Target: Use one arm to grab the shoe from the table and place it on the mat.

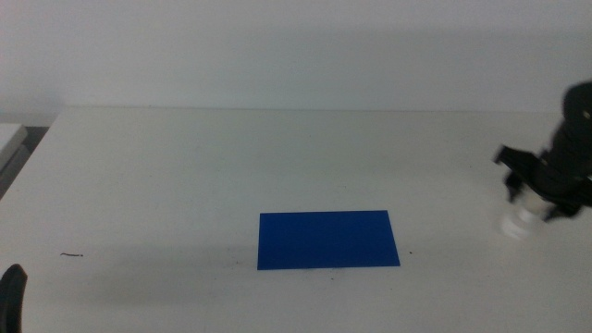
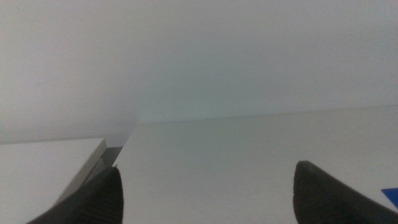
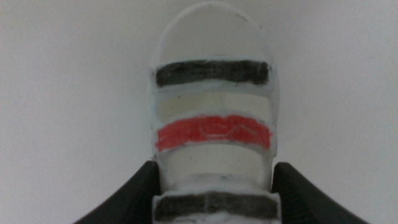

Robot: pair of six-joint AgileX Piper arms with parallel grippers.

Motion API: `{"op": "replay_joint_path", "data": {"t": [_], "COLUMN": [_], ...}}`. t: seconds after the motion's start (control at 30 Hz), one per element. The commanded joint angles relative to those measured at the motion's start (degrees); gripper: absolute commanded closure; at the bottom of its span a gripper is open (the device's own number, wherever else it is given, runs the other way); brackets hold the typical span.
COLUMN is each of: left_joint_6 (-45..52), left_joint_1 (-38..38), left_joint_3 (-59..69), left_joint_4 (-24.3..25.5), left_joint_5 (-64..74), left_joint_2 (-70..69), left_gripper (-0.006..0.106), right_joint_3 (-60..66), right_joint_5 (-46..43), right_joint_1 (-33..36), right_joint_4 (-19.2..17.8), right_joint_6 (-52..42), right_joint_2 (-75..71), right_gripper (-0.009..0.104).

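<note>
The white shoe, now held above the table by my right gripper, will come to rest on the middle of the deep-blue mat (image 1: 318,238), where my right gripper will let go of it.
The white shoe (image 1: 513,222) with dark and red straps is at the right side of the table (image 1: 185,166), to the right of the mat. My right gripper (image 1: 538,190) stands over it. In the right wrist view the gripper (image 3: 214,171) has its jaws pressed against both sides of the shoe (image 3: 211,93) near one end. The deep-blue mat (image 1: 326,240) lies flat at the front middle of the table, bare. My left gripper (image 1: 11,296) waits at the bottom left, jaws wide apart and empty (image 2: 205,193). A corner of the mat (image 2: 390,194) shows in the left wrist view.
A small dark mark (image 1: 72,254) lies on the table at the front left. A white ledge (image 1: 9,139) stands beyond the table's left edge, also seen in the left wrist view (image 2: 43,168). A white wall rises behind the table.
</note>
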Motion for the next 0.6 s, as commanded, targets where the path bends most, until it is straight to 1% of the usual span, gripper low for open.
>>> {"op": "replay_joint_path", "data": {"t": [0.0, 0.03, 0.07, 0.2, 0.3, 0.43, 0.5, 0.57], "left_joint_6": [-0.2, -0.2, -0.2, -0.2, -0.2, -0.2, -0.2, -0.2], "left_joint_1": [0.0, 0.0, 0.0, 0.0, 0.0, 0.0, 0.0, 0.0], "left_joint_3": [0.1, 0.1, 0.1, 0.1, 0.1, 0.1, 0.1, 0.1], "left_joint_4": [-0.2, -0.2, -0.2, -0.2, -0.2, -0.2, -0.2, -0.2], "left_joint_5": [-0.7, -0.7, -0.7, -0.7, -0.7, -0.7, -0.7, -0.7], "left_joint_2": [0.3, 0.3, 0.3, 0.3, 0.3, 0.3, 0.3, 0.3], "left_gripper": [0.007, 0.007, 0.007, 0.007, 0.007, 0.007, 0.007, 0.007], "right_joint_3": [-2.0, -2.9, -4.1, -11.2, -17.0, -23.5, -25.5, -26.7], "right_joint_5": [1.1, 1.4, 2.1, 5.0, 6.8, 9.9, 11.2, 12.0], "right_joint_1": [4.5, 7.0, 9.8, 20.5, 27.1, 32.8, 34.3, 35.2], "right_joint_4": [0.2, 0.9, 1.1, 1.1, 1.3, 1.9, 1.9, 1.9], "right_joint_6": [3.9, 4.9, 6.6, 12.6, 16.8, 18.3, 18.3, 16.2], "right_joint_2": [-2.1, -2.1, -1.8, 1.7, 6.2, 11.9, 13.9, 15.2], "right_gripper": [0.079, 0.075, 0.073, 0.074, 0.074, 0.074, 0.074, 0.074]}}
